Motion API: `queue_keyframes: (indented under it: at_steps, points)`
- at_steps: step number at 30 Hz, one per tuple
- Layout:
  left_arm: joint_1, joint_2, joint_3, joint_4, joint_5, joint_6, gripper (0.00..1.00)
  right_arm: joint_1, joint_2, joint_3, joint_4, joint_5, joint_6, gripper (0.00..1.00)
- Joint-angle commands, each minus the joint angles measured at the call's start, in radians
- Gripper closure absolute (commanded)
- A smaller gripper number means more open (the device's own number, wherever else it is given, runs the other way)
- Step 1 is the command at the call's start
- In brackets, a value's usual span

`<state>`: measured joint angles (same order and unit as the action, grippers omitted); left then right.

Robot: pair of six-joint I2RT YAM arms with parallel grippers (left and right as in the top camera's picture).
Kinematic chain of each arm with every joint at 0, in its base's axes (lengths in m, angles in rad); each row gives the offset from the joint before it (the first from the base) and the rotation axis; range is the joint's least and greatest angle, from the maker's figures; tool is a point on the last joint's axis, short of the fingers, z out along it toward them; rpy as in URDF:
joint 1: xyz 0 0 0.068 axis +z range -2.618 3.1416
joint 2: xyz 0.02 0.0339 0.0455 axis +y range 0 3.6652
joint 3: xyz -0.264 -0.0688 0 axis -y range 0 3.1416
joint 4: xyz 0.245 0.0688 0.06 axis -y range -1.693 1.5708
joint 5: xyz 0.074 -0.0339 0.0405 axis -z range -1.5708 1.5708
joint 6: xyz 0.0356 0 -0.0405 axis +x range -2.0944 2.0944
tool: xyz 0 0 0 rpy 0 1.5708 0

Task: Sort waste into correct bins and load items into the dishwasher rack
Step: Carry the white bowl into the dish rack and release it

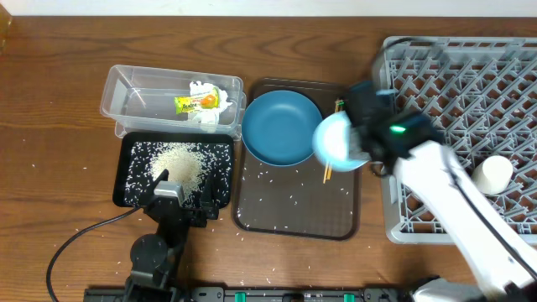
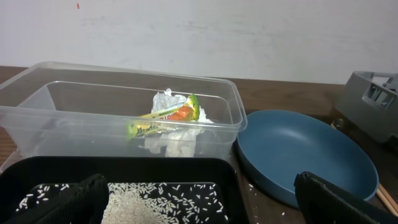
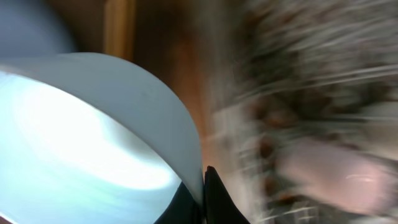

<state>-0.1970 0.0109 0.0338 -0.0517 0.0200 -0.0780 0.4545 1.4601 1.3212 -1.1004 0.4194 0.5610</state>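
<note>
The white bowl, now held tilted above the brown tray, will go in the far half of the dishwasher rack [image 1: 447, 91], beyond the white cup. My right gripper will let go of it there.
My right gripper [image 1: 362, 144] is shut on the rim of the white bowl [image 1: 338, 139] and holds it tilted above the right side of the brown tray; the right wrist view shows the fingers [image 3: 204, 193] pinching the bowl's wall [image 3: 93, 137]. The blue plate [image 1: 281, 126] and the wooden chopsticks [image 1: 327, 172] lie on that tray. The clear tub [image 1: 126, 96] holds the tissue [image 1: 201, 115] and the snack wrapper [image 1: 196, 101]. The black tray [image 1: 220, 159] holds the rice [image 1: 180, 164]. My left gripper [image 1: 168, 190] is open and empty above the black tray's near edge. The white cup [image 1: 492, 174] lies in the dishwasher rack [image 1: 470, 75]. A blurred pink shape [image 3: 329, 174] shows in the rack.
The brown serving tray [image 1: 294, 210] carries scattered rice grains, and a few lie on the wooden table in front of it. The left arm's cable [image 1: 80, 239] loops over the table at the front left. The right arm [image 1: 457, 201] crosses the rack's left edge.
</note>
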Motion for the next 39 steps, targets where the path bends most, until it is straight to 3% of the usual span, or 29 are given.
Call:
queue_keyframes:
  at_steps: [1,9,13,22,30,32,33,35,39]
  points:
    - [0.005,-0.007,-0.030,-0.017,-0.005,0.003,0.02,-0.078,-0.049,0.006,0.001,0.424,0.121,0.99]
    - [0.005,-0.007,-0.030,-0.017,-0.005,0.003,0.02,-0.298,0.033,0.006,0.095,0.777,0.130,0.99]
    - [0.005,-0.007,-0.030,-0.017,-0.005,0.003,0.02,-0.375,0.127,0.006,0.235,0.862,-0.003,0.99]
    - [0.005,-0.007,-0.030,-0.017,-0.005,0.003,0.02,-0.478,0.355,0.006,0.616,0.956,-0.451,0.99]
    - [0.005,-0.007,-0.030,-0.017,-0.005,0.003,0.02,-0.465,0.475,0.006,0.599,0.837,-0.494,0.99]
    - [0.005,-0.007,-0.030,-0.017,-0.005,0.003,0.02,-0.449,0.475,0.006,0.572,0.694,-0.496,0.90]
    - [0.005,-0.007,-0.030,-0.017,-0.005,0.003,0.02,-0.443,0.466,0.006,0.549,0.617,-0.495,0.81]
    - [0.005,-0.007,-0.030,-0.017,-0.005,0.003,0.02,-0.440,0.451,0.007,0.509,0.472,-0.489,0.53]
    - [0.005,-0.007,-0.030,-0.017,-0.005,0.003,0.02,-0.440,0.389,0.008,0.416,0.301,-0.410,0.39]
